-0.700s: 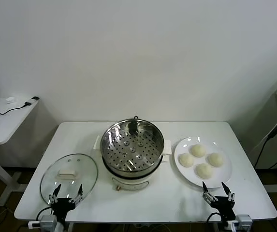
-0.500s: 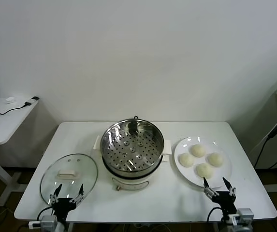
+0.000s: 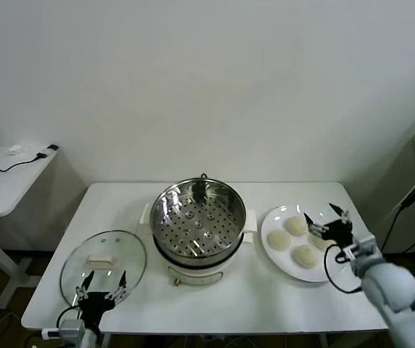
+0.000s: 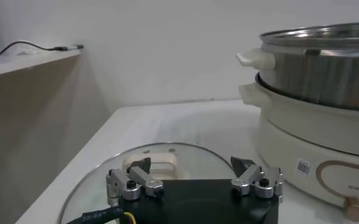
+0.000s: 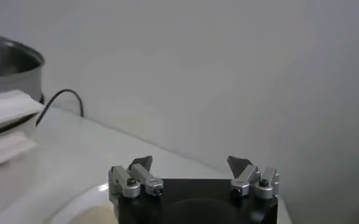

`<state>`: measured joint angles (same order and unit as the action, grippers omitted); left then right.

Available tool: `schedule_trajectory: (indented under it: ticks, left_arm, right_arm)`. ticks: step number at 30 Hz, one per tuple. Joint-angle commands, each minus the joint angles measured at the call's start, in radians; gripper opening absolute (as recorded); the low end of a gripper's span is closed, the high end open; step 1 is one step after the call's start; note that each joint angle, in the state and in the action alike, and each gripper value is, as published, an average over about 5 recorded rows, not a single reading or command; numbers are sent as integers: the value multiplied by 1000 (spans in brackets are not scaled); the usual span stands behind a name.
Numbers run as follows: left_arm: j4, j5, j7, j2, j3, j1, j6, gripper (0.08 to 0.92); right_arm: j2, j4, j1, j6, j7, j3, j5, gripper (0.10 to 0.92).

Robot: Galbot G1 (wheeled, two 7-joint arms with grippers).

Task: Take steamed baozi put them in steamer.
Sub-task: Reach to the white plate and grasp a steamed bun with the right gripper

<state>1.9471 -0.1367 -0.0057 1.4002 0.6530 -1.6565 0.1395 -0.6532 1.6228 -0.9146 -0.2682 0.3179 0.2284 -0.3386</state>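
The baozi (image 3: 296, 225) nearest the wall is at the white plate's far edge. Next, my right gripper closes on its sides.
The steamer (image 3: 225, 209), a shiny steel pot with an empty perforated tray on a white base, stands mid-table. Several cream-white baozi (image 3: 296, 225) lie on a white plate (image 3: 283, 267) to its right. My right gripper (image 3: 326, 217) hovers open over the plate's right side, just above the baozi, holding nothing. In the right wrist view that gripper (image 5: 191, 162) is open, with the steamer (image 5: 8, 64) off to one side. My left gripper (image 3: 104, 278) stays open at the table's front left, over the near edge of the glass lid (image 3: 103, 262).
The left wrist view shows the lid (image 4: 161, 163) with its white handle beyond the open left gripper (image 4: 191, 164), and the steamer (image 4: 325, 73) beside it. A side desk (image 3: 8, 177) with cables stands far left. A black cable (image 3: 410, 199) hangs at the right.
My right gripper has risen from the table's front right edge and moved back over the plate of baozi. The left gripper has barely shifted.
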Motion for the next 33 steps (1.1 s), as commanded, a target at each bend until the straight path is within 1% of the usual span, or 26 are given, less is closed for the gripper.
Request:
schedule_trajectory:
  ticks: [1, 3, 6, 10, 13, 17, 22, 28, 33]
  left_arm:
    - [-4, -9, 1, -12, -5, 1, -6, 823]
    - [-9, -9, 1, -13, -5, 1, -8, 823]
    - [-16, -9, 2, -14, -5, 0, -11, 823]
    - [-22, -9, 3, -19, -4, 0, -14, 823]
    - [-26, -9, 4, -21, -3, 1, -15, 823]
    - [-31, -9, 4, -24, -5, 2, -17, 823]
    - [-38, -9, 4, -24, -7, 5, -18, 823]
    - [-50, -12, 3, -22, -10, 8, -22, 823]
    - [-52, -12, 3, -20, -10, 10, -25, 823]
  right_arm:
    - [310, -292, 703, 111, 630, -676, 100, 823]
    - [293, -356, 886, 177, 744, -876, 126, 823]
    - [232, -442, 1165, 226, 848, -1186, 133, 823]
    - [120, -519, 1411, 218, 883, -1517, 122, 823]
    - [37, -562, 1479, 184, 875, -1642, 92, 823]
    - [-60, -623, 1461, 147, 840, -1687, 70, 823]
    - [-149, -709, 1357, 117, 799, -1630, 95, 823]
    - [-217, -772, 1261, 98, 779, -1559, 62, 823]
    - [-276, -845, 1190, 116, 768, -1505, 95, 823]
